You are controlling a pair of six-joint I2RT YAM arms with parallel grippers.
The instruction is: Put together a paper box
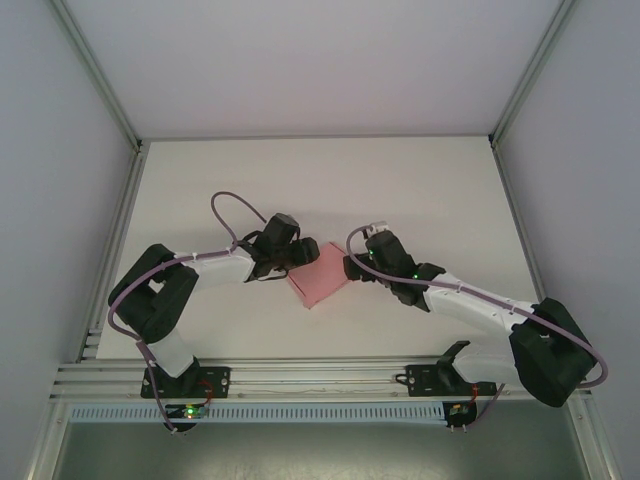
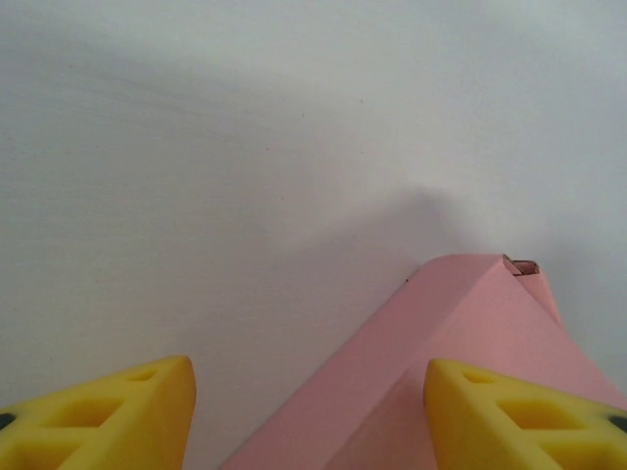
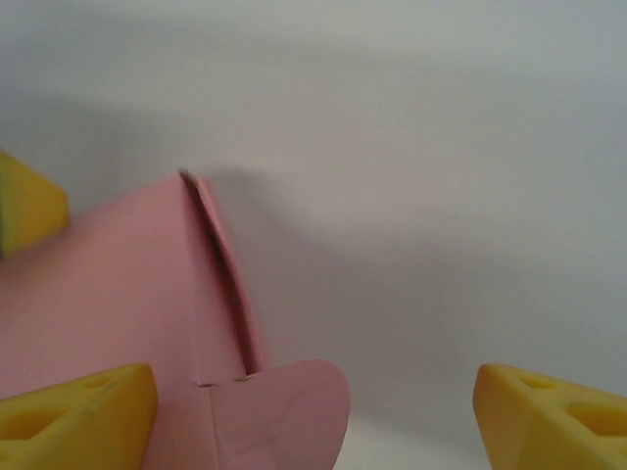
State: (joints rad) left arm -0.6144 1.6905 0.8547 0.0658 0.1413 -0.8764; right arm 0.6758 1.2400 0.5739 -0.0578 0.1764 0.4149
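I should use my left gripper, which sits at the slanted pink box's long side, to pinch the end [image 1: 297,288] opposite the tuck flap and turn the box square.
A pink paper box [image 1: 318,274] lies at the middle of the white table [image 1: 320,180], partly folded into a low rectangular shape. My left gripper [image 1: 291,257] is at its left edge, open; in the left wrist view the pink box [image 2: 460,362] runs between the yellow fingers [image 2: 509,411], its far corner slightly gaping. My right gripper [image 1: 355,266] is at the box's right edge, open. The right wrist view has the box [image 3: 127,294] on the left with a rounded tuck flap [image 3: 284,411] sticking out unfolded between the yellow fingertips [image 3: 78,411].
Aluminium frame rails [image 1: 300,380] run along the near edge with both arm bases. Grey walls enclose the table at left, right and back. Purple cables [image 1: 225,215] loop above the left arm.
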